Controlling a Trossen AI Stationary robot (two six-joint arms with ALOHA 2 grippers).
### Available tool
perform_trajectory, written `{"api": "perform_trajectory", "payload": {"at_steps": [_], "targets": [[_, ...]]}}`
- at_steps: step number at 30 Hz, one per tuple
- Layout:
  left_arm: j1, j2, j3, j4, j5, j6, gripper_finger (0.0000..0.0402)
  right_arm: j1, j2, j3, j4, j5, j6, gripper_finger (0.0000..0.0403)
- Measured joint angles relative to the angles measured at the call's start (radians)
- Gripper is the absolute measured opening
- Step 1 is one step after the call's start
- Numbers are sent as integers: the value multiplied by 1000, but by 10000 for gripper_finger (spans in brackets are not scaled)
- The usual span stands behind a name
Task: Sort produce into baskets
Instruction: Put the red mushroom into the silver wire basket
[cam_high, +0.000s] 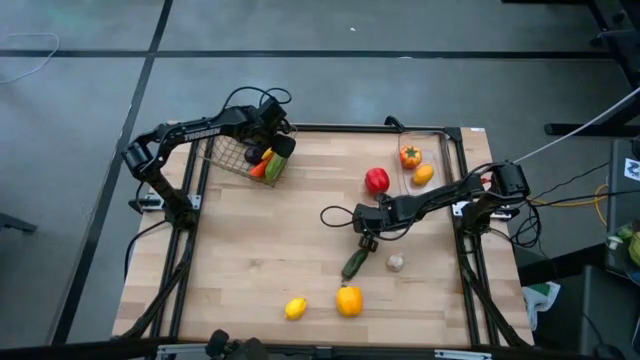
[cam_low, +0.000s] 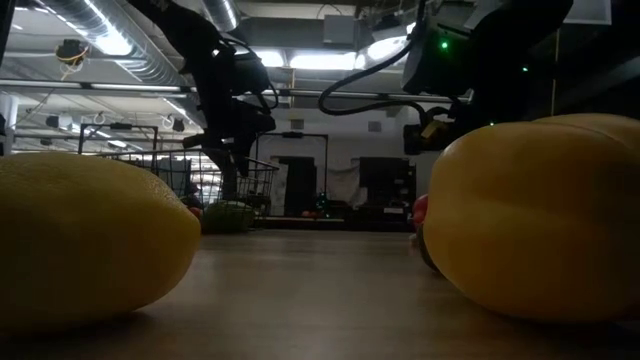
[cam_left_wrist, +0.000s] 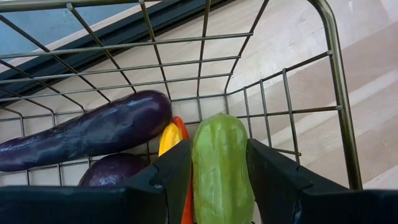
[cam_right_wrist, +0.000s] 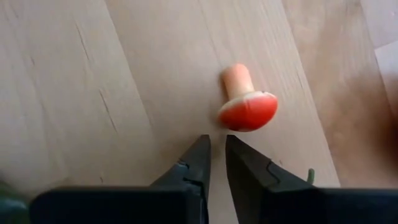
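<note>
The red-capped mushroom is just past the shut, empty fingers of my right gripper, so I should open them, move above the mushroom and grab it by its red cap (cam_right_wrist: 249, 113).
My left gripper (cam_high: 278, 160) is at the wire basket (cam_high: 235, 155) at the table's far left, shut on a light green vegetable (cam_left_wrist: 221, 168) inside the basket's walls. Beside it in the basket lie a long purple eggplant (cam_left_wrist: 93, 134), a round purple piece (cam_left_wrist: 115, 171) and a yellow and an orange piece (cam_left_wrist: 169, 138). My right gripper (cam_high: 366, 240) hangs over mid-table, fingers pointing down, shut and empty (cam_right_wrist: 217, 146). A small red-capped mushroom (cam_right_wrist: 247, 106) lies on its side on the wood just beyond the fingertips. My left gripper pinches the light green vegetable by its two long sides (cam_left_wrist: 198, 180) between its two fingers. The fingers lie along it, and its rounded end (cam_left_wrist: 217, 124) sticks out past the fingertips. Whether it touches the other pieces in the basket I cannot tell.
The clear bin (cam_high: 452, 150) at the far right holds two orange pieces (cam_high: 410, 155). A red piece (cam_high: 376, 180) lies beside it. A dark green cucumber (cam_high: 354, 263), white garlic (cam_high: 396, 262), yellow pepper (cam_high: 349, 300) and lemon (cam_high: 295, 308) lie toward the near edge.
</note>
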Motion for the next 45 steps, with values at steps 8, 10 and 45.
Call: {"api": "perform_trajectory", "payload": {"at_steps": [8,10,45], "targets": [[0,0,0,0,0,-4,151,0,0,0,-3,-12,-25,50],[0,0,0,0,0,-4,151,0,0,0,-3,-13,-29,51],[0,0,0,0,0,8,150,-9,-1,1,110,44,-464,237]]}}
